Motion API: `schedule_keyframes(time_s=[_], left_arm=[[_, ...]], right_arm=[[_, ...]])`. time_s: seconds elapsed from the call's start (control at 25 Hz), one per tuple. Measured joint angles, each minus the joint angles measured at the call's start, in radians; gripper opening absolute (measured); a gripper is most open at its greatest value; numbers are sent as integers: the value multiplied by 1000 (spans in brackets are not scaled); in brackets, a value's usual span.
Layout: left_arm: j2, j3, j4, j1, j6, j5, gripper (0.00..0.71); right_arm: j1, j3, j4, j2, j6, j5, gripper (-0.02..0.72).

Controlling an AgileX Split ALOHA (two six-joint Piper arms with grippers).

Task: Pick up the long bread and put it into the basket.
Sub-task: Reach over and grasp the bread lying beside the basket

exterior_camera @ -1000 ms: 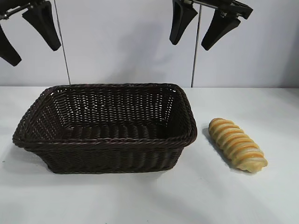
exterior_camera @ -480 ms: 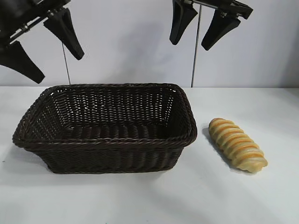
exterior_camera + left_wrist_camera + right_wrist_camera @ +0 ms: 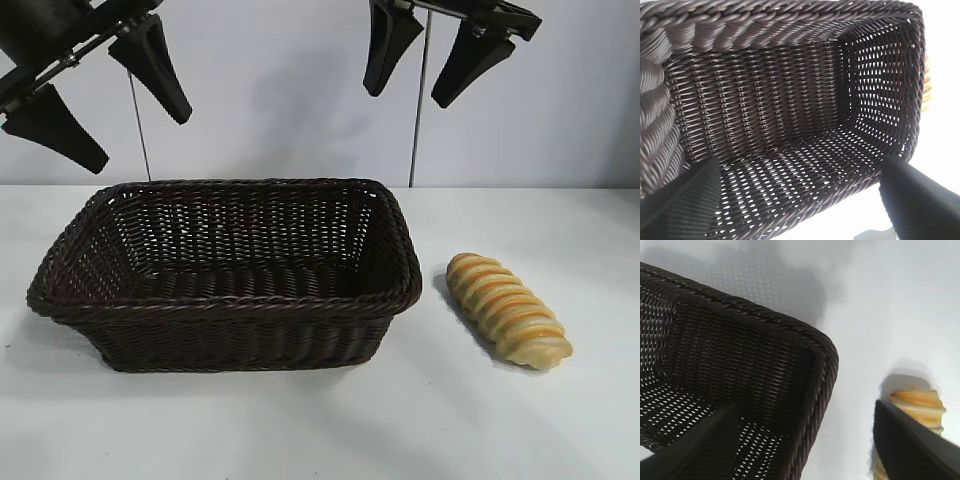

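Observation:
The long bread has a far end beside the basket. Next, my right gripper closes across the middle of the long bread (image 3: pixel 501 297), a little nearer that end.
The long bread (image 3: pixel 509 310), golden-tan with orange stripes, lies on the white table to the right of the dark-brown wicker basket (image 3: pixel 60 250). The basket holds nothing. My left gripper (image 3: pixel 110 100) hangs open and empty high above the basket's left end. My right gripper (image 3: pixel 432 60) hangs open and empty high above the basket's right end, up and to the left of the bread. The left wrist view looks down into the basket (image 3: pixel 790 30). The right wrist view shows the basket's corner (image 3: pixel 825 352) and the bread's end (image 3: pixel 920 402) partly behind one finger (image 3: pixel 910 445).
The white table (image 3: pixel 320 430) lies all around the basket and the bread. A pale wall with two thin vertical rods (image 3: pixel 418 130) stands behind.
My left gripper has come down and moved right, toward the basket's left end. The right gripper, the basket and the bread have not moved.

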Motion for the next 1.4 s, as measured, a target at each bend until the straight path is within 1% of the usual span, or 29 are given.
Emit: schedule_keyframes(time_s=[0.08, 0.16, 0.4, 0.64, 0.72, 0.8, 0.92, 1.04, 1.4], left_arm=[[0, 0, 0, 0, 0, -1, 624], [0, 0, 0, 0, 0, -2, 624], [0, 0, 0, 0, 0, -12, 624], [0, 0, 0, 0, 0, -28, 624], [0, 0, 0, 0, 0, -29, 624], [0, 0, 0, 0, 0, -30, 624], [0, 0, 0, 0, 0, -30, 624], [0, 0, 0, 0, 0, -30, 624], [0, 0, 0, 0, 1, -31, 624]], right_arm=[[-9, 0, -55, 0, 5, 0, 540], [-28, 0, -87, 0, 13, 0, 540], [-119, 22, -113, -1, 24, -1, 540], [-152, 165, -118, -1, 24, -4, 540], [-152, 204, -112, -1, 19, -4, 540], [-152, 234, -93, -1, 2, -8, 540], [-152, 254, -61, -1, -13, -15, 540], [-152, 256, -43, -1, -18, -26, 540], [-152, 257, -33, -1, -22, -27, 540]])
